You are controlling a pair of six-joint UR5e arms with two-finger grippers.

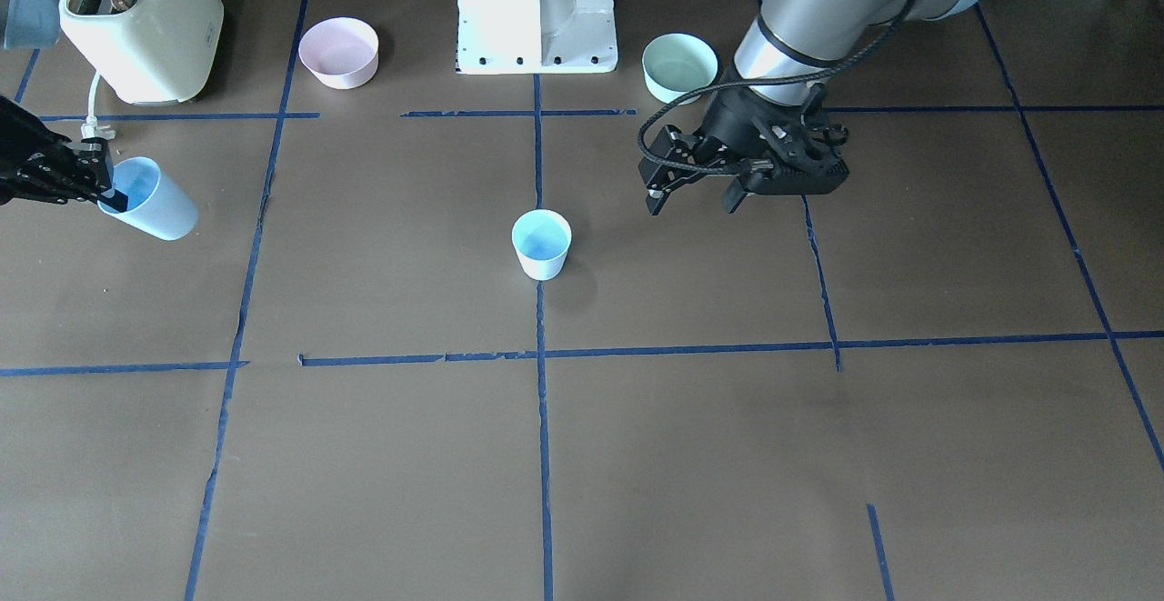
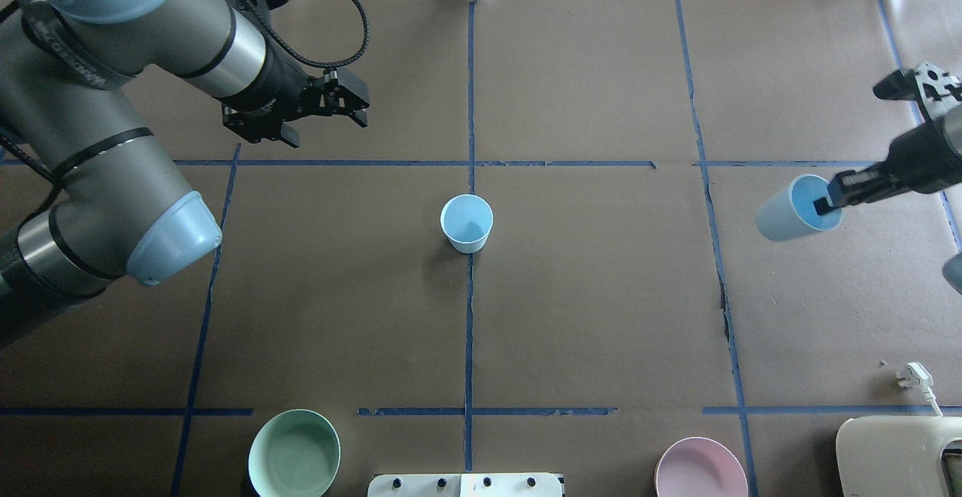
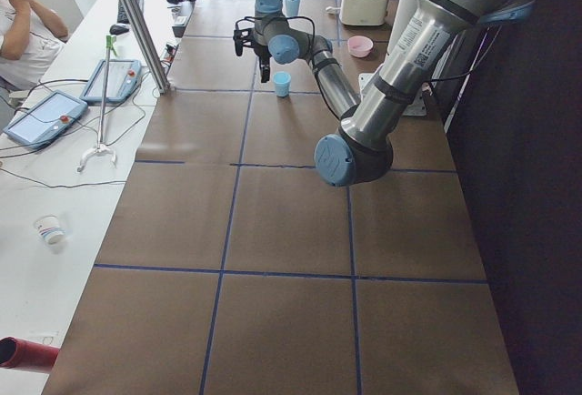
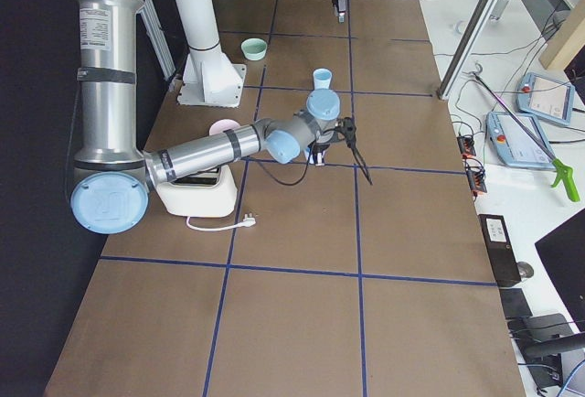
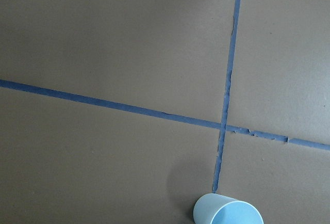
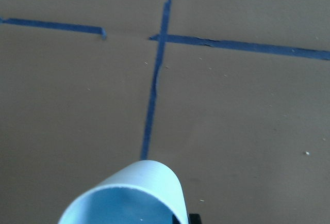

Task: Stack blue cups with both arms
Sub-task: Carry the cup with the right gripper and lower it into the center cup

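Observation:
I should use my right gripper to set the second blue cup, now held tilted above the table, inside the blue cup standing on the centre tape line (image 1: 542, 239) and let go of it there.
One blue cup (image 1: 541, 245) stands upright at the table's centre, on the blue tape line; it also shows in the overhead view (image 2: 467, 223) and at the bottom of the left wrist view (image 5: 227, 211). My right gripper (image 1: 102, 190) (image 2: 830, 198) is shut on the rim of the second blue cup (image 1: 153, 201) (image 2: 793, 211) and holds it tilted above the table at the robot's far right; the right wrist view shows its rim (image 6: 129, 195). My left gripper (image 1: 696, 201) (image 2: 325, 130) is open and empty, off to the side of the centre cup.
A pink bowl (image 1: 339, 52) and a mint-green bowl (image 1: 679, 66) sit on either side of the white pedestal (image 1: 536, 10). A cream toaster (image 1: 141, 24) stands near the right arm, with its white plug (image 2: 913, 375) lying on the table.

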